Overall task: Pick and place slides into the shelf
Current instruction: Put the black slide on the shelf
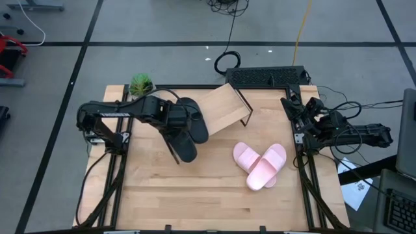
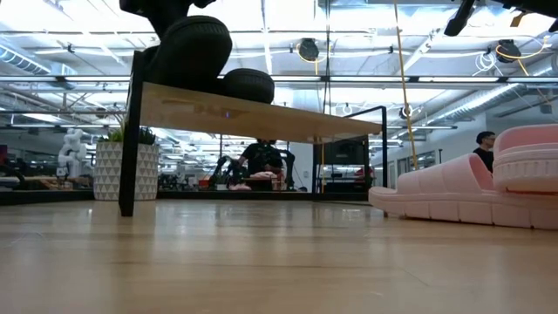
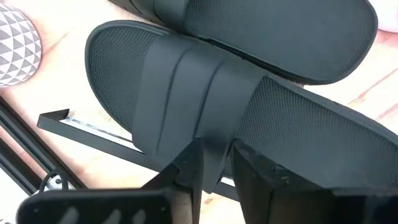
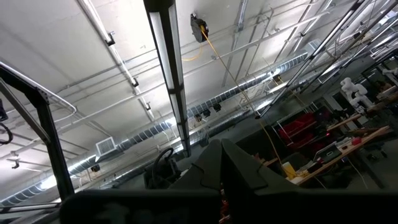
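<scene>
The near black slide hangs over the dark edge of the shelf, so next the left gripper grabs the slide's strap (image 3: 211,134) and moves it inward next to the far black slide.
Two black slides lie side by side on the top of the shelf (image 1: 227,107), at its left end. The near one (image 3: 205,93) lies across the shelf's dark edge (image 3: 81,127), one end overhanging it. The far one (image 3: 280,31) lies just beyond it. My left gripper (image 3: 214,171) points down over the near slide, at the strap's near edge. Two pink slides (image 1: 260,166) lie on the table at centre right, one overlapping the other. My right gripper (image 4: 222,180) waits at the table's right edge, shut and pointing up. My left gripper stands from above with one finger (image 3: 186,180) outside and one (image 3: 255,180) under the near edge of the black slide's strap (image 3: 214,152). I cannot tell whether either finger touches it. The slide is partly up off the shelf top.
A potted plant in a patterned white pot (image 1: 140,84) stands at the far left corner, just behind the shelf's left end. A dark keyboard-like device (image 1: 266,77) lies at the far edge. Bare tabletop (image 1: 195,195) stretches along the near side.
</scene>
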### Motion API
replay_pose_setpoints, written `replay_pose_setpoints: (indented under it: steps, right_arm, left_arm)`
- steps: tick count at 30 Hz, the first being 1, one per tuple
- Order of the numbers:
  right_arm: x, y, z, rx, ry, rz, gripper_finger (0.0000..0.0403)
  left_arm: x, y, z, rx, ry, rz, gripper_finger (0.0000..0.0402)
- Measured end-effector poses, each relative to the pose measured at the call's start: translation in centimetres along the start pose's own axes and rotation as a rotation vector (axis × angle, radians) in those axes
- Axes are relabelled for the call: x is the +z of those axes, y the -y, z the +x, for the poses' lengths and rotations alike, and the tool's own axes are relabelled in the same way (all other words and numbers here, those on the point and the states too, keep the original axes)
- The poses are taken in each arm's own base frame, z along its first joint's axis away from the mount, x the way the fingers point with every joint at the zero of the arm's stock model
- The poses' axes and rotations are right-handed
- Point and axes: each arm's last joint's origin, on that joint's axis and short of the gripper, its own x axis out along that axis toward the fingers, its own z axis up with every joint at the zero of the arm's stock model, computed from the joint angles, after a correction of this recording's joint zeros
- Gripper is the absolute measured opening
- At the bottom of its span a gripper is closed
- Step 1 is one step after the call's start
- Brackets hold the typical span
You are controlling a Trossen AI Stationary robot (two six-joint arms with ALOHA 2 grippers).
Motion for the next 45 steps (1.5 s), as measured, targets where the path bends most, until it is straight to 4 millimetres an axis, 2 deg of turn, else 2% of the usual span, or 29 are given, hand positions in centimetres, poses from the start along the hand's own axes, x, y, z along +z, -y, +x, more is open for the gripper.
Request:
replay_pose_setpoints:
  steps: [12,23,26,33,45]
  right_arm:
    - [0.0,0.0,0.0,-0.001,-0.003,-0.001,0.0000]
    - [-0.1,0.0,0.0,-0.003,-0.008,-0.002,0.0000]
    - [-0.1,0.0,0.0,-0.004,-0.011,-0.006,0.0000]
    - [-0.2,0.1,0.0,-0.010,-0.021,-0.013,0.0000]
    - [-0.2,0.1,0.0,-0.015,-0.023,-0.039,0.0000]
  left_arm:
    - [0.9,1.3,2.2,0.067,-0.030,0.074,0.0103]
    - [0.8,1.0,1.9,0.050,-0.040,0.008,0.0103]
    - [0.8,1.1,1.9,0.049,-0.041,0.037,0.0088]
    - [0.8,1.0,1.9,0.057,-0.032,0.102,0.0008]
    - [0.7,1.2,1.9,0.089,0.006,0.144,0.0001]
